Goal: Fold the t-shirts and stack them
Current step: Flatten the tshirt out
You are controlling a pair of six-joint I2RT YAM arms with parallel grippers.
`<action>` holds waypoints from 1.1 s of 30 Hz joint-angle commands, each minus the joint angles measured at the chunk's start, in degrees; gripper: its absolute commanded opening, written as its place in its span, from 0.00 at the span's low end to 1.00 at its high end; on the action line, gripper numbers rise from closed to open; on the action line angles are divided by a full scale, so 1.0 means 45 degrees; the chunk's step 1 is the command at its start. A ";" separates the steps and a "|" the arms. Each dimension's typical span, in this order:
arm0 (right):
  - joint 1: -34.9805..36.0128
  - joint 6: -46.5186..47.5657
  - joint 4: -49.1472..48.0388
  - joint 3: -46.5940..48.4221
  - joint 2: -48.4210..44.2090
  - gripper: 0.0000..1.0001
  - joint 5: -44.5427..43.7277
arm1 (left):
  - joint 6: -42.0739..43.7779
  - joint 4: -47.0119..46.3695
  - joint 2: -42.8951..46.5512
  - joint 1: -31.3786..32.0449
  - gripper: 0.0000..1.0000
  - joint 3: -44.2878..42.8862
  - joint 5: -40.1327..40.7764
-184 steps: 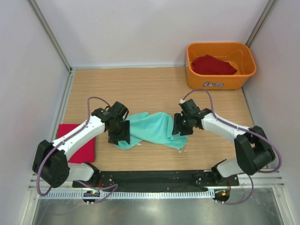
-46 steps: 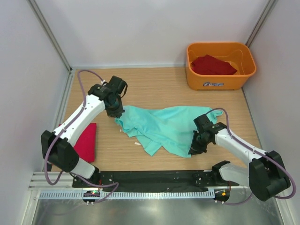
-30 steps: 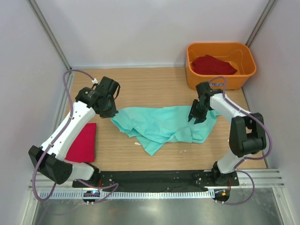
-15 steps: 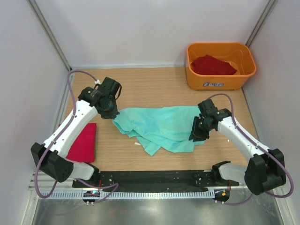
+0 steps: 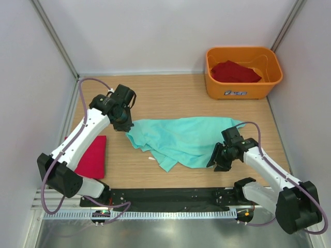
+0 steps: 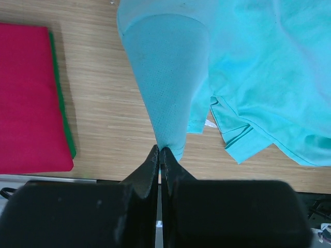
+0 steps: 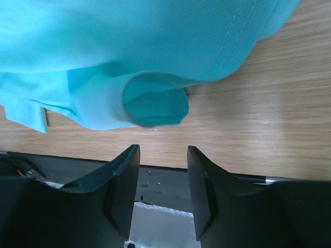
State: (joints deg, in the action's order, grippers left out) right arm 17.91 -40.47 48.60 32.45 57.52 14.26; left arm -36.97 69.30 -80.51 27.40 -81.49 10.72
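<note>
The mint-green t-shirt's sleeve opening lies beyond my empty right fingers; I will turn them and pinch the sleeve's edge (image 7: 182, 109) before lifting.
A mint-green t-shirt (image 5: 181, 137) lies spread and rumpled across the middle of the table. My left gripper (image 5: 124, 125) is shut on its left corner, and the cloth rises in a taut cone (image 6: 170, 77) from the closed fingertips of that gripper (image 6: 160, 150). My right gripper (image 5: 215, 159) hovers open at the shirt's near right edge. In the right wrist view a sleeve opening (image 7: 155, 106) sits just beyond this gripper (image 7: 163, 151), with nothing between the fingers. A folded red t-shirt (image 5: 90, 157) lies at the left. Another red t-shirt (image 5: 235, 71) lies in the tub.
The orange tub (image 5: 243, 91) stands at the back right corner. The black base plate (image 5: 170, 196) runs along the near edge. White walls enclose the table on three sides. Bare wood shows behind the teal shirt and to the right of it.
My right gripper has drawn back toward the near edge, off the shirt's right side, and stands open. The shirt's right part lies flatter and wider. The left gripper has moved and risen, now shut on the cloth.
</note>
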 commanded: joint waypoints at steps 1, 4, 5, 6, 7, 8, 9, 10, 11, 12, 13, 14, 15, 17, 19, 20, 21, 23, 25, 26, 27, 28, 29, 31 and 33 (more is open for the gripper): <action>0.0063 -0.1337 -0.1599 -0.0587 -0.0124 0.49 0.0152 | 0.0227 -0.0165 -0.0116 -0.0034 0.00 -0.0562 -0.0312; 0.0063 -0.2118 -0.1970 -0.1095 -0.0514 0.50 -0.0258 | 0.0305 -0.0126 -0.0136 -0.0034 0.00 -0.0640 -0.0273; 0.0082 -0.2275 -0.2107 -0.1232 -0.0612 0.51 -0.0336 | 0.0325 -0.0087 -0.0136 -0.0034 0.00 -0.0660 -0.0273; 0.0063 -0.2393 -0.2340 -0.1330 -0.0671 0.51 -0.0531 | 0.0364 -0.0010 -0.0156 -0.0034 0.00 -0.0699 -0.0273; 0.0063 -0.2529 -0.2381 -0.1428 -0.0788 0.51 -0.0842 | 0.0364 0.0011 -0.0175 -0.0034 0.00 -0.0699 -0.0273; 0.0063 -0.2589 -0.2382 -0.1448 -0.0828 0.51 -0.0845 | 0.0364 0.0011 -0.0156 -0.0034 0.00 -0.0699 -0.0254; 0.0063 -0.2666 -0.2382 -0.1468 -0.0886 0.52 -0.1174 | 0.0364 -0.0009 -0.0175 -0.0034 0.00 -0.0718 -0.0273; 0.0063 -0.2841 -0.2401 -0.1526 -0.0945 0.52 -0.1312 | 0.0384 0.0011 -0.0156 -0.0034 0.00 -0.0718 -0.0273; 0.0063 -0.2959 -0.2421 -0.1546 -0.1081 0.52 -0.1468 | 0.0384 -0.0009 -0.0156 -0.0034 0.00 -0.0718 -0.0273; 0.0063 -0.3038 -0.2556 -0.1585 -0.1121 0.53 -0.1683 | 0.0403 0.0011 -0.0175 -0.0034 0.00 -0.0718 -0.0292; 0.0043 -0.3232 -0.2616 -0.1643 -0.1179 0.53 -0.1743 | 0.0423 -0.0009 -0.0195 -0.0053 0.00 -0.0738 -0.0293; 0.0043 -0.3292 -0.2713 -0.1663 -0.1199 0.52 -0.1821 | 0.0442 -0.0009 -0.0214 -0.0053 0.00 -0.0719 -0.0312; 0.0043 -0.3370 -0.2868 -0.1683 -0.1199 0.53 -0.1880 | 0.0462 -0.0009 -0.0214 -0.0053 0.00 -0.0718 -0.0312; 0.0043 -0.3564 -0.3103 -0.1839 -0.1141 0.52 -0.1997 | 0.0481 0.0011 -0.0215 -0.0053 0.00 -0.0718 -0.0351; 0.0043 -0.3682 -0.3260 -0.2052 -0.1024 0.50 -0.2075 | 0.0501 -0.0028 -0.0234 -0.0073 0.00 -0.0699 -0.0370; 0.0043 -0.3818 -0.3415 -0.2131 -0.0966 0.49 -0.2017 | 0.0501 -0.0009 -0.0195 -0.0073 0.00 -0.0660 -0.0371; 0.0043 -0.3858 -0.3610 -0.2210 -0.0810 0.49 -0.1920 | 0.0520 -0.0028 -0.0175 -0.0092 0.00 -0.0641 -0.0371; 0.0043 -0.4033 -0.3826 -0.2444 -0.0653 0.46 -0.1744 | 0.0559 -0.0028 -0.0137 -0.0131 0.00 -0.0582 -0.0371; 0.0043 -0.4073 -0.3905 -0.2580 -0.0574 0.42 -0.1782 | 0.0579 -0.0009 -0.0136 -0.0170 0.00 -0.0562 -0.0390; 0.0043 -0.4112 -0.4002 -0.2659 -0.0574 0.41 -0.1860 | 0.0598 -0.0009 -0.0117 -0.0209 0.00 -0.0562 -0.0390; 0.0043 -0.4209 -0.4080 -0.2718 -0.0555 0.40 -0.1880 | 0.0618 -0.0028 -0.0136 -0.0209 0.00 -0.0562 -0.0429; 0.0043 -0.4249 -0.4158 -0.2815 -0.0478 0.37 -0.1880 | 0.0618 -0.0028 -0.0117 -0.0229 0.00 -0.0562 -0.0449; 0.0062 -0.4269 -0.4101 -0.2835 -0.0438 0.35 -0.1861 | 0.0637 -0.0009 -0.0155 -0.0248 0.00 -0.0562 -0.0449; 0.0062 -0.4210 -0.3945 -0.2777 -0.0379 0.31 -0.1899 | 0.0657 -0.0009 -0.0136 -0.0268 0.00 -0.0601 -0.0449; 0.0043 -0.4171 -0.3634 -0.2719 -0.0476 0.30 -0.1997 | 0.0657 0.0011 -0.0117 -0.0287 0.00 -0.0582 -0.0449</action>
State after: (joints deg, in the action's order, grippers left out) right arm 17.89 -58.92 31.16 21.30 54.89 8.03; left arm -35.24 69.34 -81.73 26.48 -82.61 9.17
